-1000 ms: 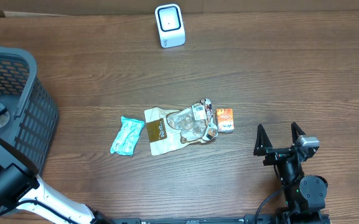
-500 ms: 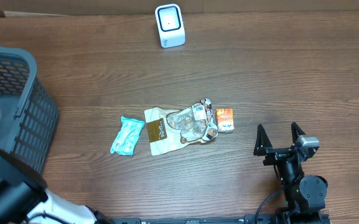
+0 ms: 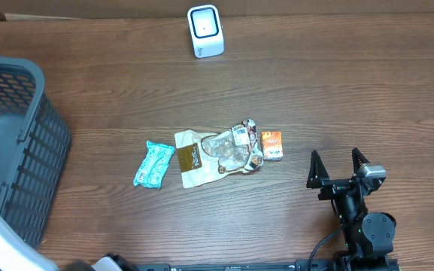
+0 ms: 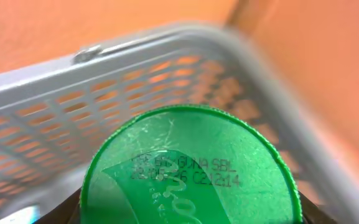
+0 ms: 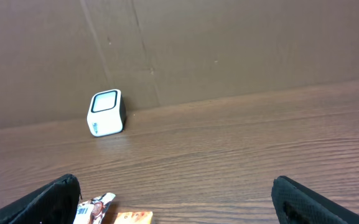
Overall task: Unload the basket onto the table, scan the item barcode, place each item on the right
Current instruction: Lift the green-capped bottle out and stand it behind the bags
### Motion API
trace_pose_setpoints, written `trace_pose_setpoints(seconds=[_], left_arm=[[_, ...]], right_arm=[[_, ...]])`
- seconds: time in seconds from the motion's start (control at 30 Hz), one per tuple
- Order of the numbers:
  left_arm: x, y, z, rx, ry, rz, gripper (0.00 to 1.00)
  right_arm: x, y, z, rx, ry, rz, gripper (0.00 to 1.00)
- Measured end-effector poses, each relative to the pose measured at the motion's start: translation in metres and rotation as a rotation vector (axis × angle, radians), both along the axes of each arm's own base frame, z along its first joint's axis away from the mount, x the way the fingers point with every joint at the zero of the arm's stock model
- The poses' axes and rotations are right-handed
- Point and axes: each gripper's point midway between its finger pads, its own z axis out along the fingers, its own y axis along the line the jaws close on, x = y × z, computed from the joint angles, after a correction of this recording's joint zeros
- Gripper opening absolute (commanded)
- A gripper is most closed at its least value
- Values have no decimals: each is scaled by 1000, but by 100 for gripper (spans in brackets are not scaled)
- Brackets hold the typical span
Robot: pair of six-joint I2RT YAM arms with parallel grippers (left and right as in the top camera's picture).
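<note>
I need to use my left gripper to set the green-lidded item down on the table (image 3: 199, 120) just behind the cream and gold pouch. The item is now above the grey basket.
A round green lid (image 4: 191, 168) with a printed date code fills the left wrist view. It belongs to an item that my left gripper (image 4: 188, 218) is shut on, with dark jaw parts showing at both lower corners. The grey basket (image 4: 135, 74) lies behind the lid. The item's body and barcode are hidden. The white scanner (image 3: 205, 31) stands at the table's far edge and is also in the right wrist view (image 5: 106, 113). My right gripper (image 3: 338, 167) rests open at the front right, with nothing between its fingers (image 5: 55, 199).
The grey basket (image 3: 21, 150) takes up the left side. Mid-table lie a teal packet (image 3: 153, 164), a cream and gold pouch (image 3: 190, 159) with a clear window (image 3: 235, 147), and a small orange box (image 3: 271, 144). A cardboard wall backs the table.
The left arm, seen over the basket a second ago, has left the overhead view almost entirely. The right arm and the table items have not moved.
</note>
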Motion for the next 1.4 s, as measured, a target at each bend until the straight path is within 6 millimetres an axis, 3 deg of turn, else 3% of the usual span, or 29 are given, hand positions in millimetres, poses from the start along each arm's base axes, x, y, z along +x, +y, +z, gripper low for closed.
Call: trace_pose_setpoints(seconds=[0.1, 0.2, 0.27, 0.37, 0.63, 0.77, 0.9, 1.2, 1.4], left_arm=[[5, -36, 38, -44, -175, -111, 35], [11, -80, 63, -114, -295, -284, 33], [14, -113, 71, -173, -337, -408, 32], [18, -160, 65, -280, -323, -562, 29], [25, -289, 24, -399, -100, -948, 30], [31, -336, 0, -366, 25, -1065, 29], [43, -380, -36, -319, 173, -1148, 29], [82, -443, -136, -225, 445, -1204, 25], [107, -458, -199, -169, 558, -1182, 25]], right_arm=[[0, 0, 0, 0, 0, 0, 100], [0, 0, 0, 0, 0, 0, 100], [0, 0, 0, 0, -1, 0, 100], [0, 0, 0, 0, 0, 0, 100], [0, 0, 0, 0, 0, 0, 100], [0, 0, 0, 0, 0, 0, 100], [0, 0, 0, 0, -1, 0, 100], [0, 0, 0, 0, -1, 0, 100], [0, 0, 0, 0, 0, 0, 100]])
